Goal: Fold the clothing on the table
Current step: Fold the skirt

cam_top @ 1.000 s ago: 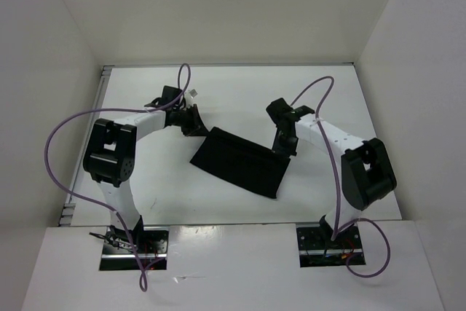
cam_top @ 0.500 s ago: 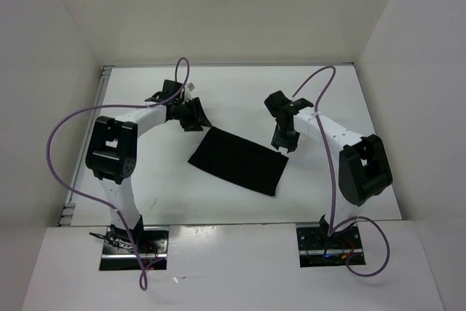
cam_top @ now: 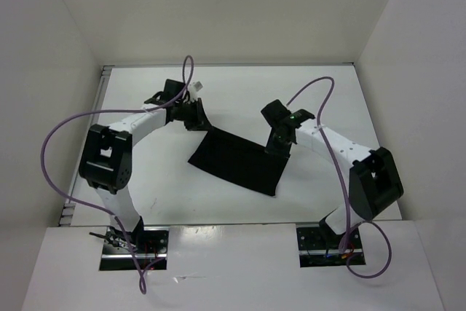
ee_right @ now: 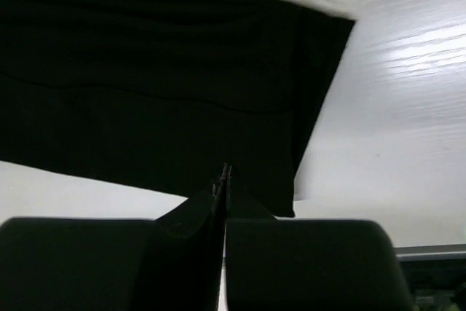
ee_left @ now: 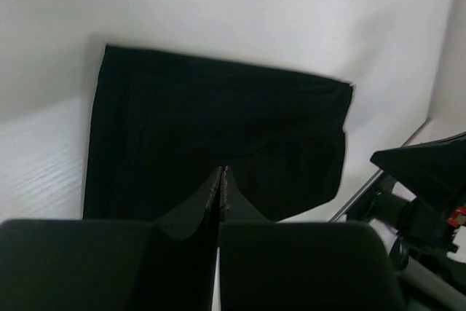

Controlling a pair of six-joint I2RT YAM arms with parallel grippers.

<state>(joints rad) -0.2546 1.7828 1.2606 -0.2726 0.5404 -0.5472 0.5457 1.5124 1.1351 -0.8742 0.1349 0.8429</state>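
I can see the black clothing lies at a slant across the table, so next I press down on top of it with both closed grippers and swing the clothing straight before I fold it.
The black clothing (cam_top: 239,162) lies flat on the white table (cam_top: 164,176) as a folded, slanted rectangle. My left gripper (cam_top: 195,116) hovers just beyond its far left corner, jaws shut with nothing between them. In the left wrist view the shut gripper (ee_left: 222,170) points across the clothing (ee_left: 218,129). My right gripper (cam_top: 281,140) sits over the far right corner, also shut and empty. The right wrist view has the closed gripper (ee_right: 226,168) over the near edge of the clothing (ee_right: 160,92), whose corner ends to the right.
White walls enclose the table on three sides. A thin metal strip (cam_top: 86,152) runs along the left edge. Purple cables (cam_top: 62,130) loop off both arms. The right arm (ee_left: 422,180) shows at the right of the left wrist view.
The lifted far edge of the clothing was let go and now lies flat. Both grippers opened, then shut empty. The right gripper moved up and left over the garment's corner.
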